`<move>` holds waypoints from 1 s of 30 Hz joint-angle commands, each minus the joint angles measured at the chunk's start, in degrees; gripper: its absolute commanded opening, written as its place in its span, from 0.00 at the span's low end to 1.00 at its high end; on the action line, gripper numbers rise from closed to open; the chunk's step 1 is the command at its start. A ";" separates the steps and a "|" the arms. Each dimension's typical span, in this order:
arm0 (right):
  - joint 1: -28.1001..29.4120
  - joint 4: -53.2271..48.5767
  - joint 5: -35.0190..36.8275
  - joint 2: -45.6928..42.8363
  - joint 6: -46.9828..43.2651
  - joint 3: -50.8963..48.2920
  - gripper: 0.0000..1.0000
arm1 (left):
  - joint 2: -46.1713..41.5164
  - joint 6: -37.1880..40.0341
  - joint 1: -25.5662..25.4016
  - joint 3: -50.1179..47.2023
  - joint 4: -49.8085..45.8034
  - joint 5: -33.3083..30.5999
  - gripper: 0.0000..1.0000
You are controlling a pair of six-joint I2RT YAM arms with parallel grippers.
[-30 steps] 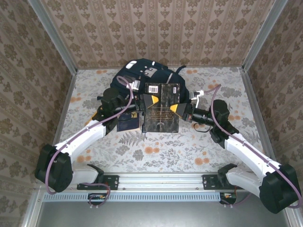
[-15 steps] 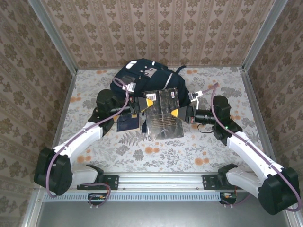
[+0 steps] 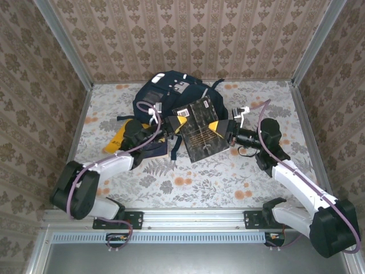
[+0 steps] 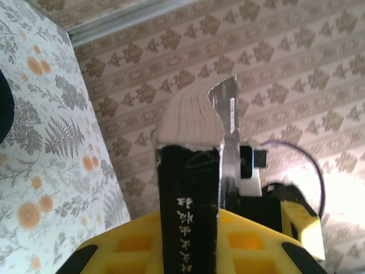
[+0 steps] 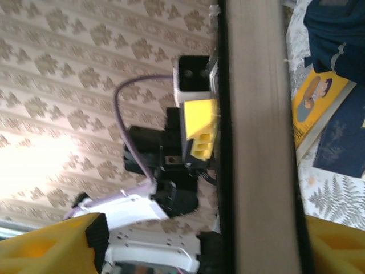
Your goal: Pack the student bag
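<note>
The bag is flat and my left gripper is on the black book, so my right gripper will grab the page edge [image 5: 261, 137] before my left gripper lifts the bag.
The student bag [image 3: 165, 91], navy with white patches, lies at the back of the table; in the right wrist view a corner of the bag [image 5: 336, 34] shows. A black book [image 3: 199, 128] hangs tilted in front of it, between the two arms. My left gripper [image 3: 178, 123] is shut on the book's left edge, and the left wrist view has its black spine [image 4: 188, 194] pinched between the yellow fingers [image 4: 256, 245]. My right gripper [image 3: 221, 127] is at the book's right edge, open. Its jaws stand wide around the page edge [image 5: 259, 142], with a gap on one side.
A yellow picture book [image 3: 117, 140] and a dark navy booklet [image 3: 151, 149] lie on the floral table under the left arm; the right wrist view shows them too, the yellow book [image 5: 319, 108] and booklet [image 5: 342, 142]. Patterned walls close in three sides.
The left gripper closed on the book's edge, then the right gripper opened. The book tilted and turned. The left arm dropped lower, uncovering the yellow book.
</note>
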 commanded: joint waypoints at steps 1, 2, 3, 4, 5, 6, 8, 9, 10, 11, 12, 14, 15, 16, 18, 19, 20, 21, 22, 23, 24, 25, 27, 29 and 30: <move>2.27 15.87 1.84 -0.27 9.62 -1.95 0.79 | 1.84 -7.45 -0.54 1.02 13.32 -15.16 0.00; 2.79 16.30 2.61 -0.58 9.75 -2.10 0.80 | 1.83 -7.34 -0.66 1.23 13.25 -16.02 0.00; 3.35 16.22 3.72 -1.18 9.45 -2.33 0.80 | 1.59 -7.19 -0.85 1.29 13.23 -16.88 0.00; 3.73 16.22 5.04 -1.96 8.95 -2.69 0.81 | 1.32 -6.97 -0.94 1.32 13.14 -17.54 0.00; 3.97 16.02 6.17 -2.81 8.24 -3.17 0.82 | 1.09 -6.93 -0.95 1.31 13.10 -18.03 0.00; 4.10 14.95 7.60 -3.89 7.20 -3.64 0.84 | 0.70 -6.88 -0.95 1.15 13.19 -18.62 0.00; 4.41 12.24 10.18 -5.88 4.35 -4.41 0.86 | -0.13 -6.67 -0.95 0.92 12.94 -19.23 0.00; 4.72 10.80 11.62 -6.63 3.05 -4.73 0.88 | -0.54 -6.51 -1.03 0.92 12.65 -19.32 0.00; 4.96 10.00 13.14 -7.15 2.16 -5.08 0.88 | -0.81 -6.37 -1.20 0.91 12.39 -19.52 0.00; 5.15 9.73 14.57 -7.46 1.66 -5.40 0.88 | -0.94 -6.29 -1.34 0.87 12.02 -19.74 0.00; 5.38 9.89 16.38 -7.73 1.45 -5.92 0.88 | -1.23 -6.08 -1.68 0.84 11.84 -20.12 0.00; 5.94 10.67 20.25 -7.83 1.34 -6.83 0.88 | -1.38 -5.68 -2.37 0.57 11.61 -21.05 0.00; 6.42 11.18 22.13 -7.67 1.19 -6.98 0.87 | -1.47 -5.51 -2.71 0.51 11.39 -21.61 0.00; 7.11 11.62 23.95 -7.46 0.98 -6.98 0.86 | -1.47 -5.44 -3.10 0.48 11.25 -21.99 0.00; 8.76 11.11 27.64 -7.16 0.21 -6.69 0.85 | -1.26 -5.27 -3.66 0.72 10.99 -22.56 0.00; 9.44 10.89 29.03 -6.80 -0.52 -6.27 0.84 | -1.17 -5.38 -3.97 0.91 10.95 -22.85 0.00; 10.01 10.78 29.79 -6.42 -1.02 -5.83 0.83 | -0.99 -5.49 -4.26 1.03 10.95 -23.08 0.00; 10.44 10.46 30.36 -5.78 -1.31 -5.28 0.82 | -0.87 -5.45 -4.52 1.22 10.96 -23.31 0.00; 10.62 10.47 31.03 -5.08 -1.09 -4.85 0.80 | -0.88 -5.34 -4.78 1.43 10.89 -23.58 0.00; 10.70 11.00 31.78 -4.55 -0.66 -4.88 0.78 | -0.84 -5.21 -5.02 1.53 10.70 -23.78 0.00; 10.70 12.06 32.41 -3.96 -0.16 -4.95 0.75 | -0.92 -5.08 -5.26 1.55 10.39 -24.08 0.00; 10.73 12.63 32.90 -3.43 0.33 -4.96 0.71 | -0.99 -4.95 -5.45 1.49 10.05 -24.43 0.00; 10.70 12.05 33.66 -2.46 1.08 -4.34 0.63 | -1.07 -4.49 -6.03 1.45 9.02 -24.77 0.00; 10.70 12.00 33.79 -1.53 1.15 -3.75 0.53 | -0.83 -4.14 -6.63 1.67 8.24 -24.66 0.00; 10.70 11.66 34.08 -1.17 1.14 -3.52 0.44 | -0.54 -3.96 -6.89 1.88 8.14 -24.48 0.00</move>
